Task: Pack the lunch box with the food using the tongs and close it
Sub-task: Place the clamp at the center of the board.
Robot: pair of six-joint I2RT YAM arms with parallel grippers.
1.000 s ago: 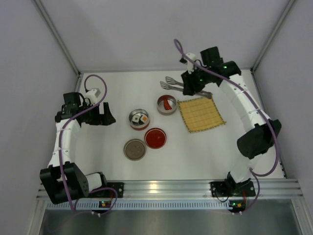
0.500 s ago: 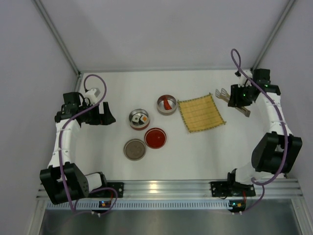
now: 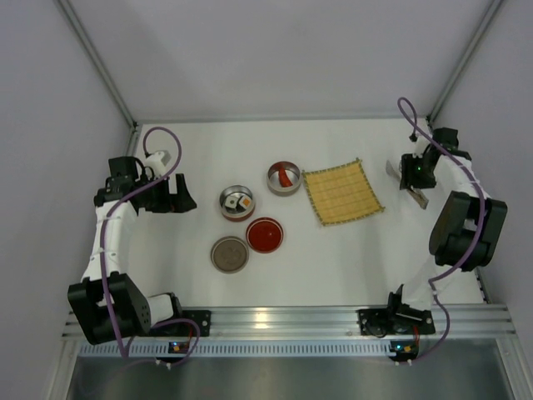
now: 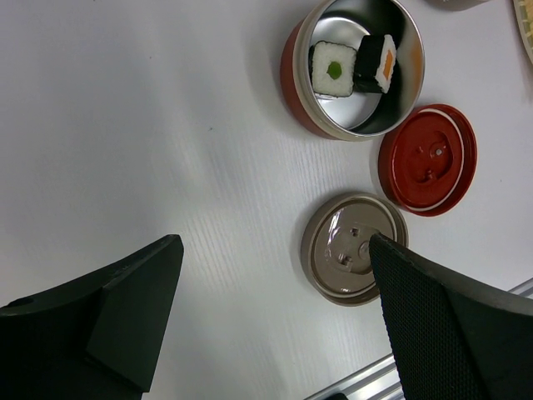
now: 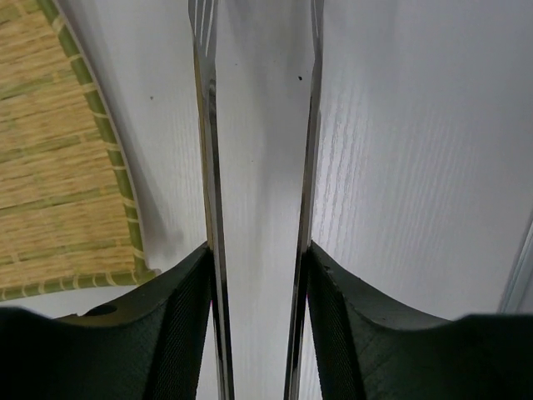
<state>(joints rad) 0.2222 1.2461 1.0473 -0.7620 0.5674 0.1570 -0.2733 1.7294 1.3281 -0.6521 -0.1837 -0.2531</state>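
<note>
The brown lid's rim (image 3: 215, 246) (image 4: 307, 240) has a side facing away from the red lid. My left gripper goes to that side next and closes there.
The lunch box stands open as two round tins. The red-sided tin (image 3: 237, 202) holds two sushi pieces (image 4: 333, 69), one with a green centre and one with an orange centre (image 4: 379, 62). The other tin (image 3: 284, 177) holds a red piece of food. A red lid (image 3: 265, 234) and a brown lid (image 3: 229, 254) lie beside them. My right gripper (image 3: 414, 171) is at the far right of the table, shut on the silvery tongs (image 5: 206, 125), whose two arms run out between its fingers (image 5: 183, 308). My left gripper (image 4: 271, 250) hangs open over bare table left of the tins.
A yellow bamboo mat (image 3: 343, 193) lies between the tins and the right gripper; its corner (image 5: 50, 150) shows in the right wrist view. White walls close in the table on both sides and at the back. An aluminium rail (image 3: 275, 318) runs along the near edge.
My right arm has swung the tongs from behind the mat at the back centre to the far right of the table. The left arm has stayed put.
</note>
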